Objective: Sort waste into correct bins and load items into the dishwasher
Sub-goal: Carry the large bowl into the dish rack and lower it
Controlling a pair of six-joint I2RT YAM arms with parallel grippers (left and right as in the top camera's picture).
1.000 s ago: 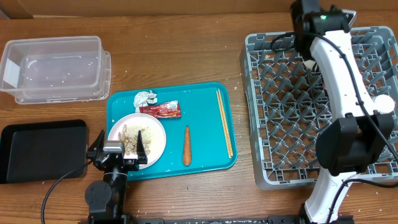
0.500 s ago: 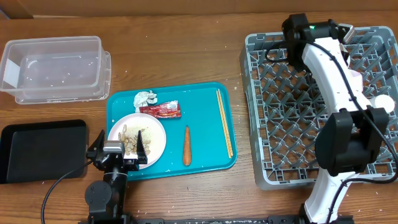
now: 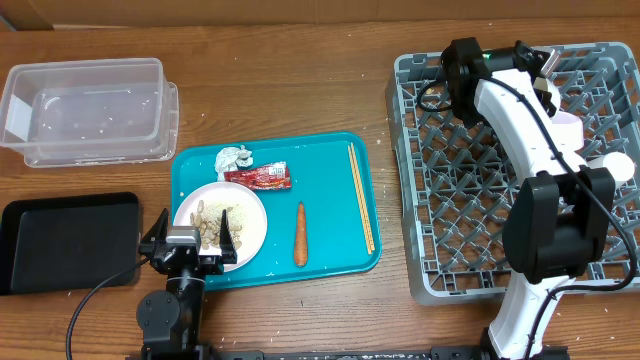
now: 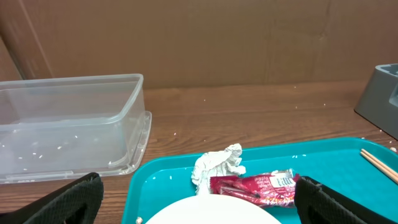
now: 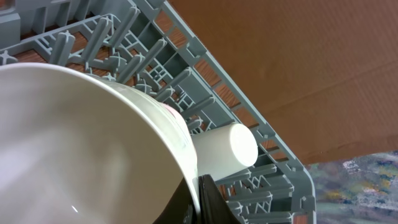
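Note:
The white bowl will go down from my right gripper in the grey rack's far half (image 3: 485, 138), toward the teal tray.
The crumpled tissue (image 3: 235, 157), red wrapper (image 3: 258, 177), carrot (image 3: 300, 233) and chopsticks (image 3: 361, 195) lie on the teal tray. The round plate (image 3: 245, 222) there holds rice and food scraps (image 3: 212, 222). My left gripper (image 3: 193, 246) is open and empty at the plate's near edge; in the left wrist view (image 4: 199, 208) the crumpled tissue (image 4: 217, 165) and wrapper (image 4: 258, 186) lie just ahead. My right gripper (image 5: 200, 190) is shut on a white bowl's rim (image 5: 81, 130), tilted over the grey dish rack (image 3: 470, 180). A white cup (image 5: 227, 146) lies in the rack beside it.
The clear tub (image 3: 85, 105) stands at the far left, the black tray (image 3: 65, 240) nearer, beside my left arm. The teal tray (image 3: 330, 160) sits between them and the rack. The right arm (image 3: 520, 110) spans the rack's far half.
The right arm's wrist has come nearer and a little left, in from the rack's far edge, carrying the bowl with it. The left arm and the things on the teal tray have not moved.

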